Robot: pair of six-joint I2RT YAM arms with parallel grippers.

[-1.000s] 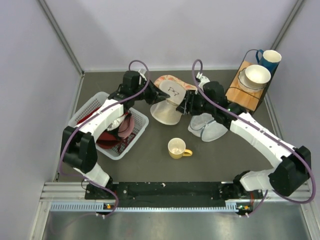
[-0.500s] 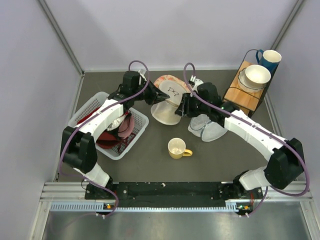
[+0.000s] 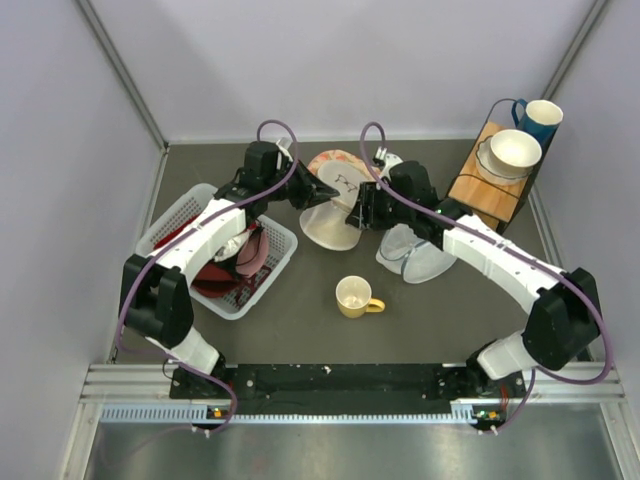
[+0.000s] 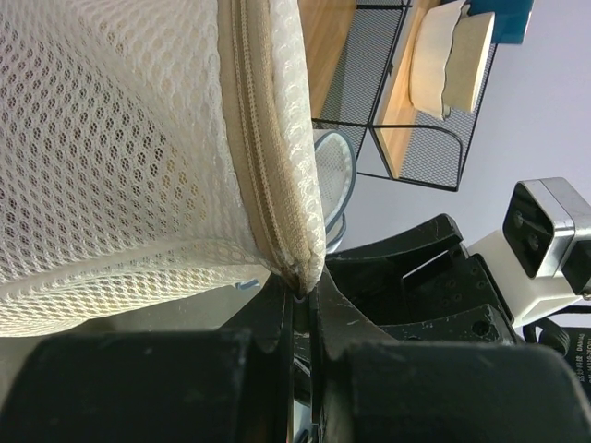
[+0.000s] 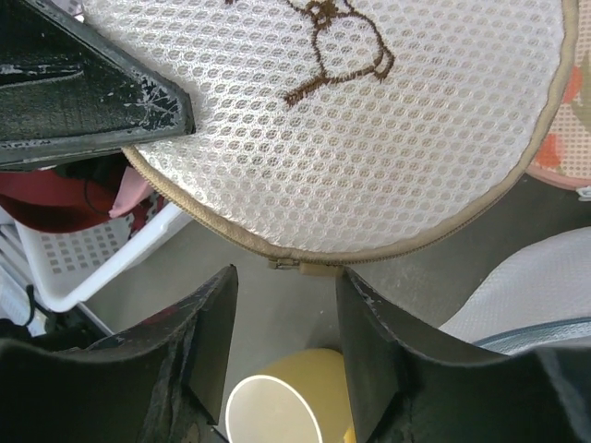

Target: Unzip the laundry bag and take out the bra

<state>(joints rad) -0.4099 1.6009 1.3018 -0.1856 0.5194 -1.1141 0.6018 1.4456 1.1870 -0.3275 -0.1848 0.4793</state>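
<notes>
My right gripper is open with the zipper pull lying crosswise to it, so it should take the bag's rim (image 5: 530,164) and hold it while my left gripper takes a new grip.
The cream mesh laundry bag (image 3: 330,222) is held tilted up off the table, its brown mark facing the right arm. My left gripper (image 3: 314,192) is shut on the bag's zipper rim (image 4: 288,231). My right gripper (image 3: 355,212) is open at the bag's right side. In the right wrist view the zipper pull (image 5: 300,265) lies just ahead of that gripper (image 5: 284,277), between its fingertips but not pinched. The zipper looks closed along the rim that shows. The bra is hidden.
A white basket (image 3: 180,215) with red and pink garments stands at the left. A yellow mug (image 3: 355,296) stands below the bag. A bluish-grey pouch (image 3: 415,258) lies right of it. A pink patterned pouch (image 3: 330,160) lies behind. A wooden rack (image 3: 490,190) holds a bowl and a blue mug.
My right gripper has moved left, closer to the bag's rim. The left arm and the bag have stayed where they were.
</notes>
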